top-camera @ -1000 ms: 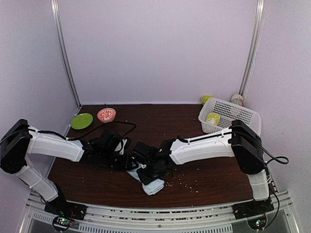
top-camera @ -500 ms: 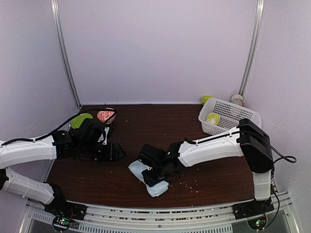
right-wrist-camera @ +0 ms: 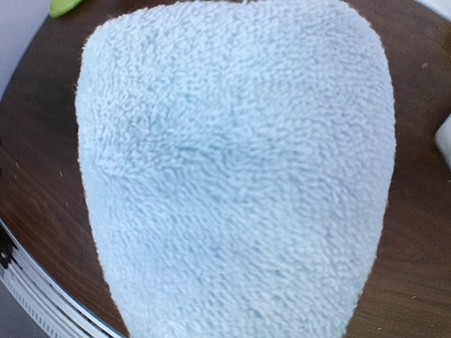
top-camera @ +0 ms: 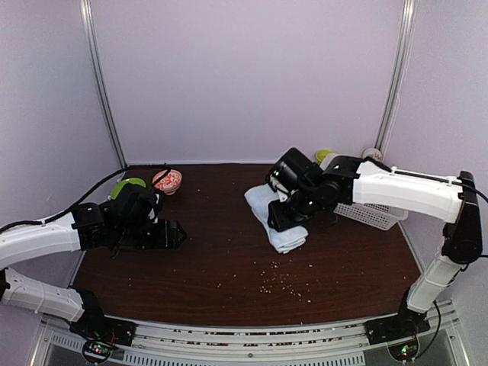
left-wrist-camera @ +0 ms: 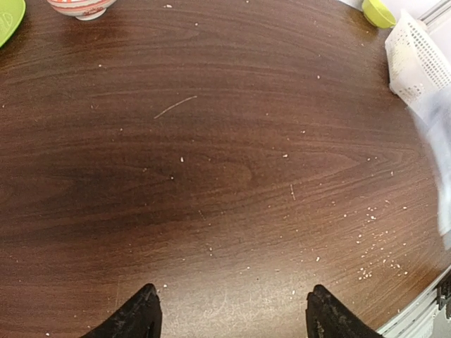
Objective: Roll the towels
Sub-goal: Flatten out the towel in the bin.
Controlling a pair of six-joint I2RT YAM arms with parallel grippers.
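The rolled pale blue towel will leave my right gripper inside the white basket (top-camera: 353, 196), near the basket's front side.
A rolled pale blue towel (top-camera: 280, 227) hangs above the table just right of the middle, and my right gripper (top-camera: 284, 216) is shut on it. In the right wrist view the towel (right-wrist-camera: 232, 176) fills the frame and hides that gripper's fingers. Far to the left, my left gripper (top-camera: 177, 234) is high over the wood. Its jaws are wide apart with nothing between them, and the left wrist view shows the left gripper (left-wrist-camera: 232, 318) over bare wood.
A white basket (top-camera: 379, 216) stands at the back right, partly behind the right arm. A green plate (top-camera: 126, 184) and a red patterned bowl (top-camera: 167, 181) sit at the back left. A yellow-green cup (top-camera: 324, 155) is by the back wall. Crumbs (top-camera: 282, 284) dot the front.
My right gripper has lifted the blue towel from the front middle up and back towards the basket. My left gripper has let go, opened and drawn away to the left.
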